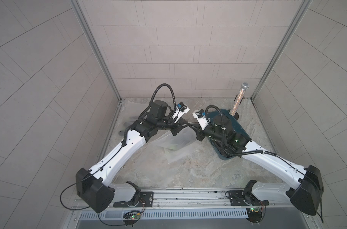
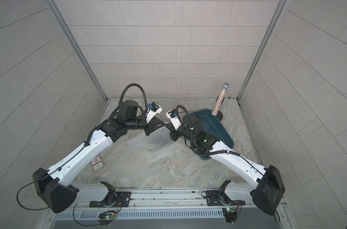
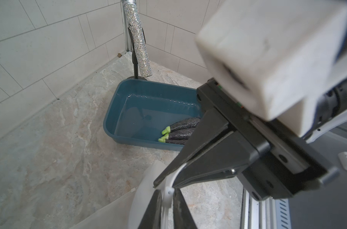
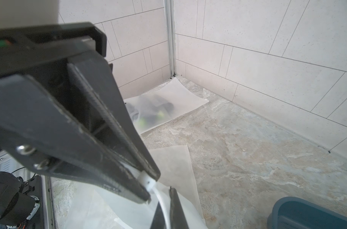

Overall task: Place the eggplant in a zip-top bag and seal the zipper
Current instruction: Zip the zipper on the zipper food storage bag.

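The zipper bends down from the slider into my right gripper, so next my right gripper regrips the zipper's end [image 3: 181, 168] and draws the zipper taut.
A translucent zip-top bag [image 1: 174, 142] [image 2: 150, 141] lies mid-table, and a faint pale green tint shows through it. Its top edge is lifted between both arms. My left gripper [image 3: 167, 192] [image 4: 151, 185] [image 1: 188, 125] is shut on the white zipper slider [image 3: 168, 190] [image 4: 146, 180]. Right beside it, my right gripper [image 4: 165, 198] [image 3: 164, 181] [image 1: 194, 128] is shut on the bag's white zipper strip [image 4: 160, 198]. Three dark eggplants [image 3: 180, 128] with green stems lie in a blue bin [image 3: 129, 111] [image 1: 240, 126].
A glittery microphone [image 1: 239, 99] [image 3: 138, 45] on a stand rises behind the bin. Another translucent bag [image 4: 168, 103] with dark eggplants inside lies in the far left corner. Flat spare bags [image 4: 174, 164] lie under the grippers. A small card [image 2: 97, 163] rests beside the left arm.
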{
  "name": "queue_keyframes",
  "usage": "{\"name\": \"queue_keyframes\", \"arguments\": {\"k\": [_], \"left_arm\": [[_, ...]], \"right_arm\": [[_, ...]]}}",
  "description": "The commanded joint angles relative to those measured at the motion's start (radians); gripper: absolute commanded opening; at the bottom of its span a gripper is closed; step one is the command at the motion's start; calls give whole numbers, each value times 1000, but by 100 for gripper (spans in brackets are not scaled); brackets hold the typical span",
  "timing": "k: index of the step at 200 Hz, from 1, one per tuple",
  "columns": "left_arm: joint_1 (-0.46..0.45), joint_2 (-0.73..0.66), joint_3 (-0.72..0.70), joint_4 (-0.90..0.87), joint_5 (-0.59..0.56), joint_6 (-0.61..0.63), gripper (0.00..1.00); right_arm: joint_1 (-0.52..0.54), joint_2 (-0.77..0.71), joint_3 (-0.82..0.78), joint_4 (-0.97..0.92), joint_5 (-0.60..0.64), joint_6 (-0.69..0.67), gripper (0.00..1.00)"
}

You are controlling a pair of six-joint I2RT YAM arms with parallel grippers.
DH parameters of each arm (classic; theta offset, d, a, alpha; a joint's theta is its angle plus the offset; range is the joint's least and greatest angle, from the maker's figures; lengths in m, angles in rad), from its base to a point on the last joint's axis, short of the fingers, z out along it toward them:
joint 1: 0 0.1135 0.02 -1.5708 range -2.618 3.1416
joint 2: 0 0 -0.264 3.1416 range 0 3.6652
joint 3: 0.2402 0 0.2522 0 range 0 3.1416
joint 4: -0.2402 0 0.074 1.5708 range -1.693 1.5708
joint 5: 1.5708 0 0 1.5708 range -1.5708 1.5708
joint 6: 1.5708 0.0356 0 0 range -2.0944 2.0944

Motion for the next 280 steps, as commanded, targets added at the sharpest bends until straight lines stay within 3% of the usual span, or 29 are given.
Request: {"name": "queue_keyframes", "arguments": {"k": [1, 28, 37, 47, 73, 156, 172, 225, 255, 280], "left_arm": [[-1, 9, 34, 2, 5, 17, 11], [-1, 9, 33, 4, 15, 14, 6], [-2, 8, 33, -1, 13, 19, 6], [-1, 7, 34, -13, 10, 28, 5], [-1, 6, 33, -25, 14, 38, 5], [-3, 14, 46, -39, 43, 44, 5], [-3, 16, 48, -40, 52, 46, 5], [-3, 27, 55, -53, 60, 49, 5], [-4, 29, 58, -56, 55, 48, 5], [-6, 26, 58, -56, 33, 42, 6]], "right_arm": [[3, -7, 30, 11, -2, 0, 0], [1, -10, 33, -6, 7, 0, 0], [-5, -23, 27, -11, 20, -6, 13], [-17, -44, 11, -7, 21, -9, 20], [-43, -84, -2, -10, 18, -25, 30], [-41, -48, 36, -39, -80, -123, 41], [-41, -46, 35, -38, -117, -145, 36], [-41, -53, 10, 18, -187, -135, 0], [-41, -57, -2, 45, -176, -109, 0], [-14, -61, -12, 72, -57, -34, 0]]}}
